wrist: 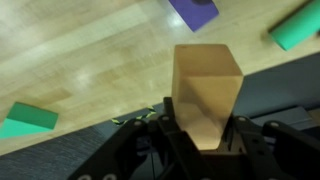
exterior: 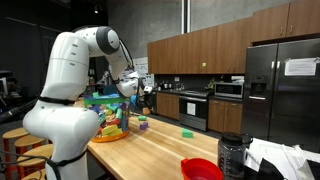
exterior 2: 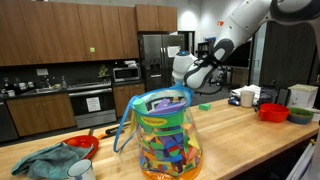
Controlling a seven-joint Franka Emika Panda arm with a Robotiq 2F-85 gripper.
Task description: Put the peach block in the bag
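Note:
The robot's gripper should release the peach block onto the coloured blocks inside the see-through bag [exterior: 109, 118].
In the wrist view my gripper [wrist: 203, 135] is shut on the peach block [wrist: 206, 85], a tall tan-peach wooden block that sticks out from between the fingers above the wooden table. In both exterior views the gripper [exterior: 133, 88] [exterior 2: 183, 72] hangs in the air above the table, a little beyond the bag. The bag [exterior 2: 165, 135] is upright, see-through, with a teal-green upper edge, and holds several coloured blocks; it also shows in an exterior view [exterior: 108, 115].
Loose blocks lie on the wooden table [wrist: 90, 60]: a purple one [wrist: 193, 9], a green one [wrist: 296, 27], another green one [wrist: 25, 120]. Red bowls [exterior: 202, 169] [exterior 2: 272, 112] [exterior 2: 82, 145], a teal cloth [exterior 2: 45, 162] and a dark container [exterior: 231, 155] stand on the table.

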